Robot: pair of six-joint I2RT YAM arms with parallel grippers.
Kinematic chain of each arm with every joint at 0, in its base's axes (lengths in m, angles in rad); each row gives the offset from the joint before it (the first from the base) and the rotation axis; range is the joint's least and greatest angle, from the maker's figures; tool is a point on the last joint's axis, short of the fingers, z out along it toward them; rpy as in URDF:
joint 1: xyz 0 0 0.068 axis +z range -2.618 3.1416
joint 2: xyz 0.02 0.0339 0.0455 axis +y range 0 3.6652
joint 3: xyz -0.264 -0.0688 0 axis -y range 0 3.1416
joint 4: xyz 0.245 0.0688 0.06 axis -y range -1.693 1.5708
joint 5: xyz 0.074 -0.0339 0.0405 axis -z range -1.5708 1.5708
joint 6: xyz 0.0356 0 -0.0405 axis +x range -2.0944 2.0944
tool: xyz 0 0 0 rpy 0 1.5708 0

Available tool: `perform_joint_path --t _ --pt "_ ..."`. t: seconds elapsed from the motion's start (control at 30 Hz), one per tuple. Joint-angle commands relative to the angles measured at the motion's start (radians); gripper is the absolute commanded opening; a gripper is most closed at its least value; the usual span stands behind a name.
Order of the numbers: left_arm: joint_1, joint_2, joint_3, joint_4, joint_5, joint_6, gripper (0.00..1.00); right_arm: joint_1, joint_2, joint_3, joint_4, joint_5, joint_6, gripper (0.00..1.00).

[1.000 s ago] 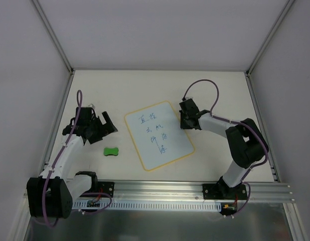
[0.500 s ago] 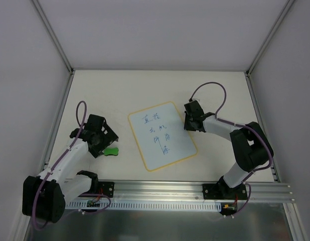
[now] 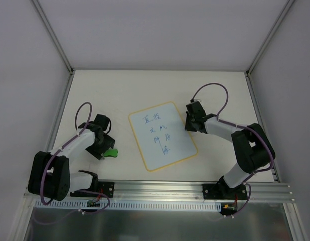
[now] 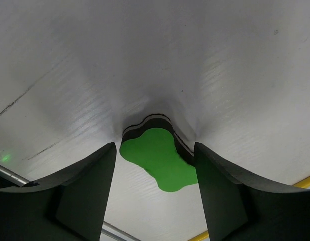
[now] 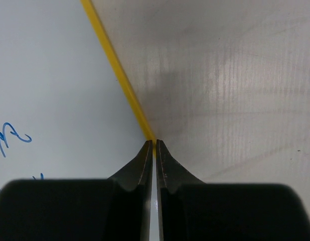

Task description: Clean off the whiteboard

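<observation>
The green eraser slants across my left gripper's open fingers; it should align, then grip its narrow waist [image 4: 164, 159] before wiping.
The whiteboard [image 3: 162, 135], pale with a yellow rim and blue handwriting, lies tilted at the middle of the table. The green eraser [image 3: 112, 152] lies to its left. My left gripper [image 3: 105, 149] is open, low over the table, with the eraser [image 4: 157, 158] between its two fingers and near the right one. My right gripper [image 3: 187, 120] is shut, with its tips [image 5: 155, 143] resting on the board's yellow rim [image 5: 115, 70] at its right edge. The board's surface [image 5: 54, 75] fills the left of the right wrist view.
The off-white tabletop [image 3: 220, 90] is walled in by white panels at the back and sides. A metal rail [image 3: 160, 190] with the arm bases runs along the near edge.
My left gripper has swung in and lowered over the green eraser, which now sits between its fingers. My right gripper and the whiteboard shifted slightly to the right, then held still.
</observation>
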Motion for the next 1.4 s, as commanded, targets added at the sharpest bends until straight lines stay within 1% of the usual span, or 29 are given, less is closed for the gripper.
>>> perform_joint_path --t 0.0,0.1,0.2,0.3,0.37,0.5,0.6,0.67,0.7,0.8,0.83,0.9,0.93,1.03,1.07,1.1,1.13,1.2,1.3,1.37 --pt "-0.013 0.009 0.046 -0.025 -0.046 -0.039 0.63 -0.010 -0.003 -0.036 -0.056 -0.003 0.001 0.06" --pt "-0.011 0.014 0.055 -0.024 -0.053 -0.042 0.58 -0.011 -0.003 -0.038 -0.053 -0.009 -0.001 0.06" --pt "-0.019 0.022 0.064 -0.022 -0.046 -0.045 0.57 -0.011 0.000 -0.038 -0.050 -0.011 -0.001 0.06" --pt "-0.027 0.045 0.079 -0.012 -0.049 -0.041 0.51 -0.011 -0.002 -0.038 -0.049 -0.011 -0.001 0.06" --pt "-0.030 0.080 0.099 -0.001 -0.046 -0.039 0.47 -0.013 -0.002 -0.042 -0.049 -0.011 0.001 0.07" --pt "-0.050 0.152 0.154 0.025 -0.041 -0.016 0.43 -0.014 -0.013 -0.050 -0.050 -0.011 0.001 0.07" --pt "-0.057 0.215 0.214 0.047 -0.050 0.039 0.41 -0.014 -0.023 -0.058 -0.050 -0.006 0.001 0.07" --pt "-0.057 0.268 0.279 0.054 -0.072 0.121 0.40 -0.016 -0.033 -0.064 -0.049 -0.006 0.003 0.07" --pt "-0.057 0.285 0.303 0.059 -0.081 0.192 0.40 -0.016 -0.034 -0.068 -0.049 -0.006 0.003 0.07" --pt "-0.057 0.371 0.403 0.077 -0.078 0.318 0.41 -0.016 -0.046 -0.078 -0.050 -0.002 0.003 0.07" --pt "-0.057 0.416 0.447 0.086 -0.064 0.412 0.41 -0.016 -0.046 -0.081 -0.050 0.000 0.003 0.07" --pt "-0.057 0.451 0.480 0.090 -0.026 0.483 0.43 -0.018 -0.049 -0.084 -0.050 0.000 0.003 0.07" --pt "-0.059 0.485 0.493 0.097 -0.010 0.548 0.44 -0.019 -0.049 -0.085 -0.050 -0.002 0.004 0.07" --pt "-0.064 0.500 0.521 0.099 0.020 0.589 0.55 -0.018 -0.051 -0.088 -0.050 -0.002 0.006 0.07" --pt "-0.064 0.493 0.520 0.099 0.020 0.588 0.61 -0.019 -0.051 -0.090 -0.050 0.000 0.009 0.07" --pt "-0.070 0.482 0.518 0.099 0.017 0.582 0.73 -0.019 -0.054 -0.093 -0.050 0.001 0.009 0.07" --pt "-0.071 0.471 0.514 0.097 0.014 0.559 0.81 -0.021 -0.057 -0.095 -0.052 0.001 0.010 0.07" --pt "-0.074 0.422 0.494 0.097 0.011 0.521 0.92 -0.021 -0.059 -0.099 -0.052 0.006 0.016 0.07" --pt "-0.088 0.367 0.463 0.097 -0.004 0.433 0.92 -0.021 -0.063 -0.101 -0.059 0.015 0.027 0.07" --pt "-0.105 0.349 0.443 0.096 -0.032 0.370 0.86 -0.021 -0.066 -0.102 -0.061 0.015 0.032 0.07"
